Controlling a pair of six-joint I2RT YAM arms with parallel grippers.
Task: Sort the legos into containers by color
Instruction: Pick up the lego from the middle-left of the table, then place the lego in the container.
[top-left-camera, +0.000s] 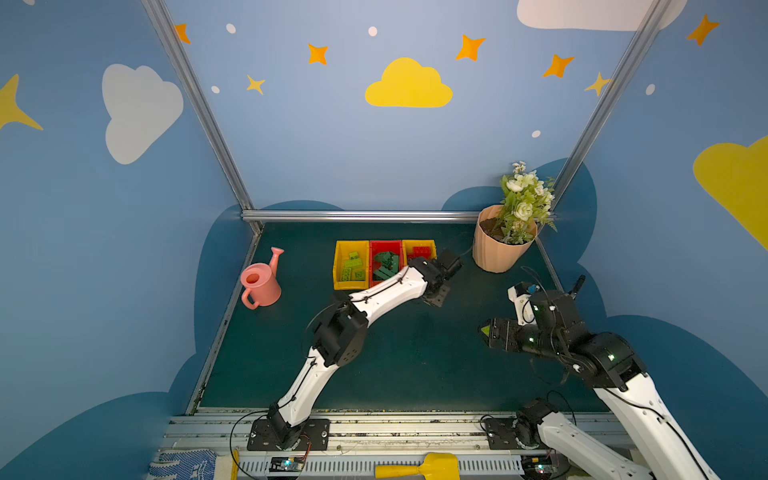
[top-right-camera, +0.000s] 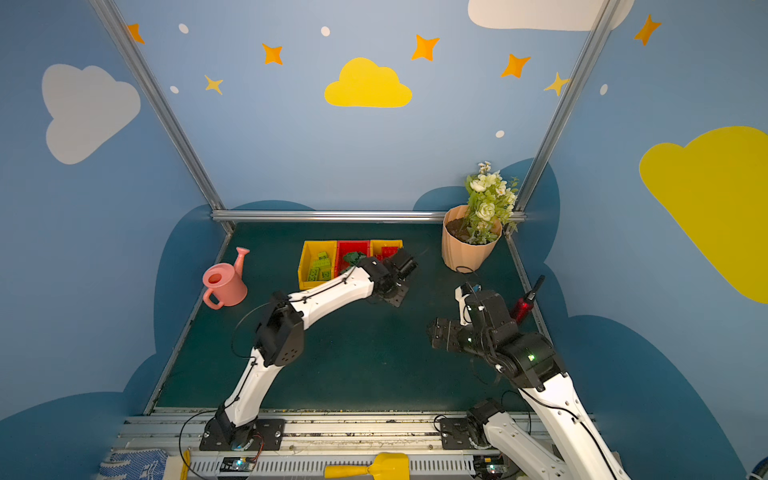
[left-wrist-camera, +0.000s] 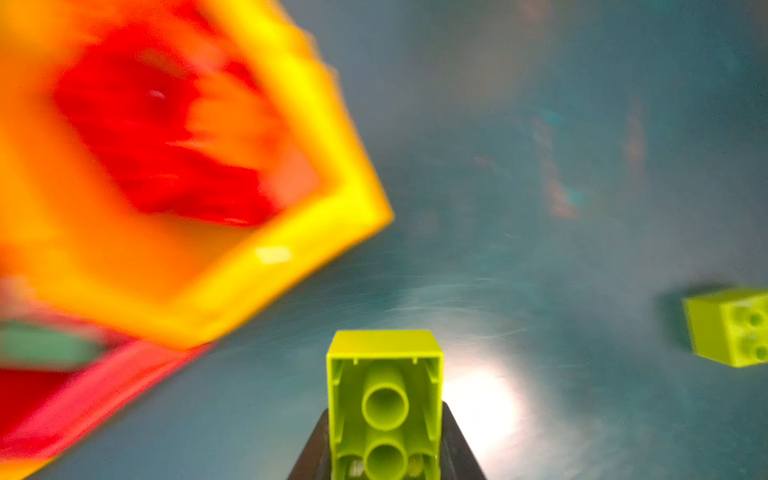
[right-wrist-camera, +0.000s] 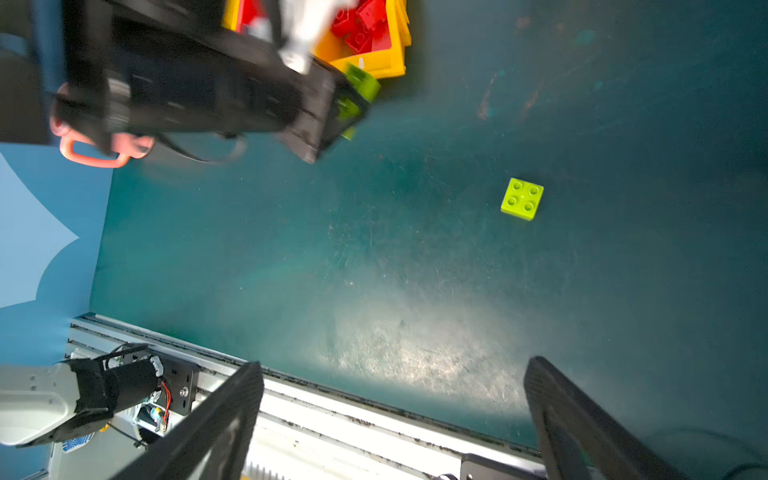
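I need to use my left gripper to drop the lime green lego on top of the lime legos (top-left-camera: 351, 269) inside their yellow container.
My left gripper (left-wrist-camera: 385, 409) is shut on a lime green lego (left-wrist-camera: 384, 353), held well above the mat by the near corner of the yellow container of red legos (left-wrist-camera: 291, 245); the right wrist view shows this grip too (right-wrist-camera: 361, 85). In both top views the three containers stand in a row: yellow with lime legos (top-left-camera: 337, 266), red with dark green legos (top-left-camera: 385, 242), yellow with red legos (top-left-camera: 419, 242). A second lime lego (right-wrist-camera: 522, 198) lies loose on the mat. My right gripper (right-wrist-camera: 395, 363) hangs open and empty above the mat's front right.
A pink watering can (top-left-camera: 262, 282) stands left of the containers. A peach flower pot (top-left-camera: 498, 249) fills the back right corner. A red-and-black tool (top-right-camera: 524, 305) lies by the right edge. A metal rail (right-wrist-camera: 332, 399) borders the front.
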